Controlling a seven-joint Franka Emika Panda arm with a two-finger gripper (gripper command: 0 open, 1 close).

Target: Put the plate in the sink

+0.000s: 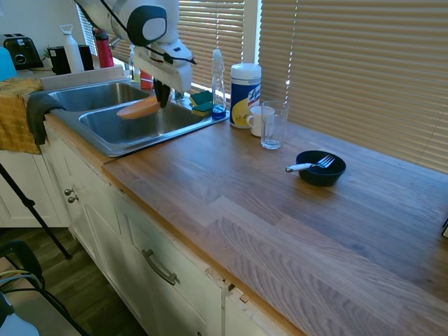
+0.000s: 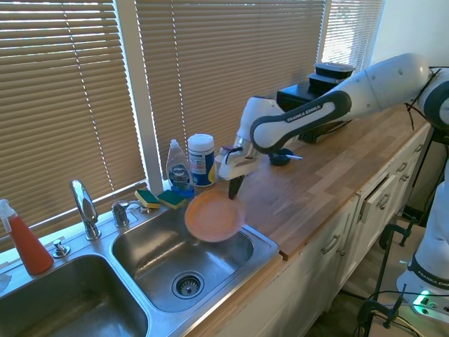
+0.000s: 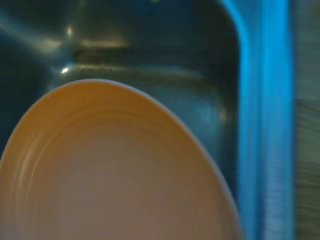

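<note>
The robot's gripper needs to put the plate down on the bottom of the near sink basin (image 1: 155, 132), toward the wood counter.
The terracotta-orange plate (image 2: 214, 215) hangs tilted in the air over the right-hand basin of the steel sink (image 2: 263, 243), clear of its floor. My gripper (image 2: 234, 189) is shut on the plate's rim, on the side toward the counter. From the other side, the plate (image 1: 138, 108) shows as a thin orange edge above the near basin of the sink (image 1: 117, 143), with the gripper (image 1: 163, 100) at its right end. In the wrist view the plate (image 3: 110, 170) fills the lower frame, with the sink (image 3: 175, 60) wall behind it.
A curved faucet (image 2: 84, 205), sponges (image 2: 161, 199), a soap bottle (image 2: 179, 168) and a wipes canister (image 2: 202, 160) line the sink's back rim. A glass (image 1: 271, 124) and cup (image 1: 257, 119) stand on the wood counter, and a black bowl with a fork (image 1: 320, 167) sits further right.
</note>
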